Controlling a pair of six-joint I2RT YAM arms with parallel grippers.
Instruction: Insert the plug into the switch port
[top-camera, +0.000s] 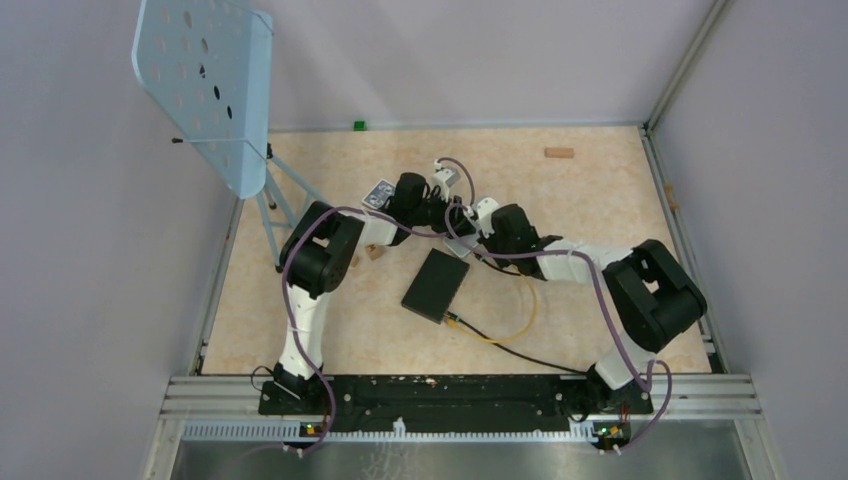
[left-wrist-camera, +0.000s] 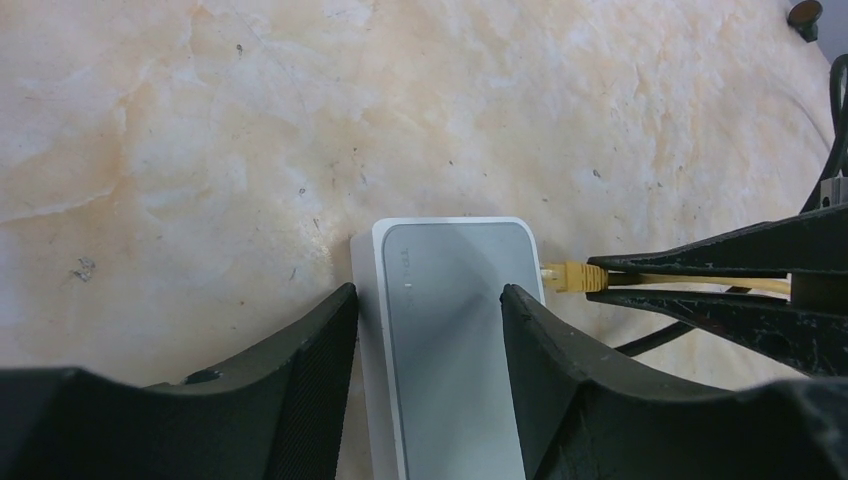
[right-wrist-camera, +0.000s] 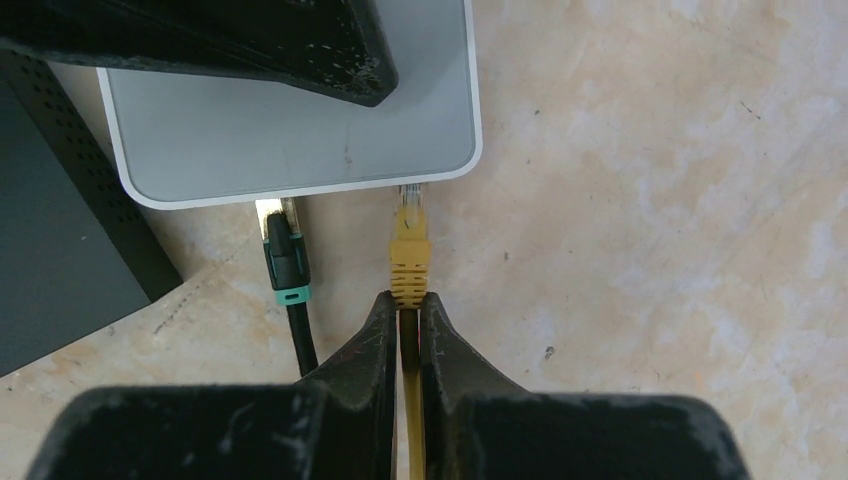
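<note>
Next, my right gripper releases the yellow plug in the pale grey box's edge (top-camera: 474, 243) (right-wrist-camera: 411, 192), next to the black plug.
The yellow plug (right-wrist-camera: 410, 250) is pinched at its rear by my right gripper (right-wrist-camera: 405, 297), which is shut on it. Its clear tip meets the narrow edge of a pale grey rounded box (right-wrist-camera: 290, 130), with most of the plug's body still outside. The switch port itself is hidden from view. My left gripper (left-wrist-camera: 425, 290) is part open at that pale box (left-wrist-camera: 450, 330), one finger over its top face. In the left wrist view the plug (left-wrist-camera: 572, 276) comes in from the right.
A black plug with a teal collar (right-wrist-camera: 287, 255) sits in the same edge, left of the yellow one. A flat matte-black box (top-camera: 435, 285) lies nearer the bases, with cables at its corner. A playing card (top-camera: 380, 193), a blue music stand (top-camera: 210, 90) and a wooden block (top-camera: 559, 153) stand around.
</note>
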